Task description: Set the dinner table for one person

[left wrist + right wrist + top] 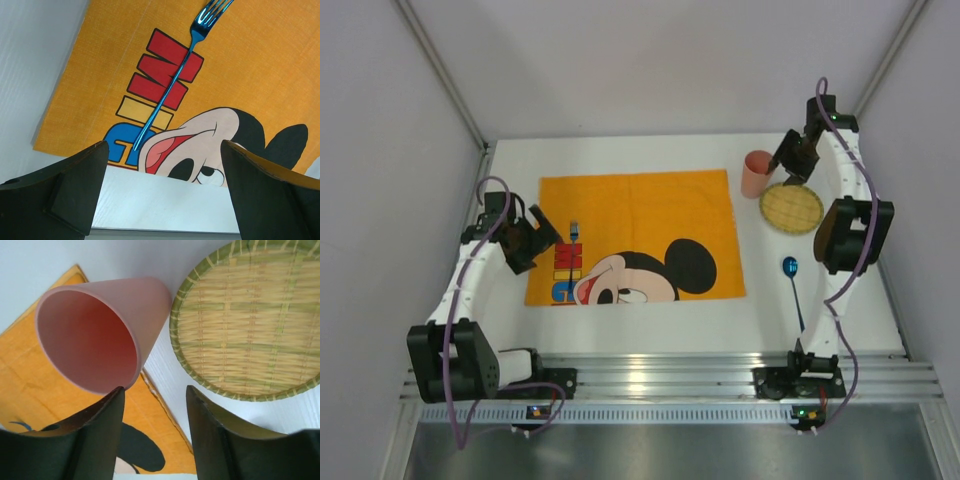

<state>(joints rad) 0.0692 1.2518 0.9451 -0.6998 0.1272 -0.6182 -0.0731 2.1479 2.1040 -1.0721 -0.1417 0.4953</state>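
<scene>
My right gripper should take the cup's rim (138,359) and move the pink cup onto the cloth, because the cup stands off the cloth, beside the woven plate.
The white dinner table (650,325) carries an orange cartoon-mouse cloth (635,235). A blue fork (573,232) lies on the cloth's left part, tines pointing away (175,80). My left gripper (538,240) hovers just left of the fork, wide open and empty (165,150). At the back right a pink cup (756,173) stands at the cloth's corner, beside a round woven plate (791,207). My right gripper (790,165) hangs over the gap between them, open with nothing between its fingers (154,395). Its left fingertip is close to the rim of the pink cup (95,335). The woven plate (250,325) lies to the right.
A blue spoon (792,285) lies on the bare table right of the cloth, bowl at the far end. Grey walls close in on both sides and the back. A metal rail (650,375) with the arm bases runs along the near edge.
</scene>
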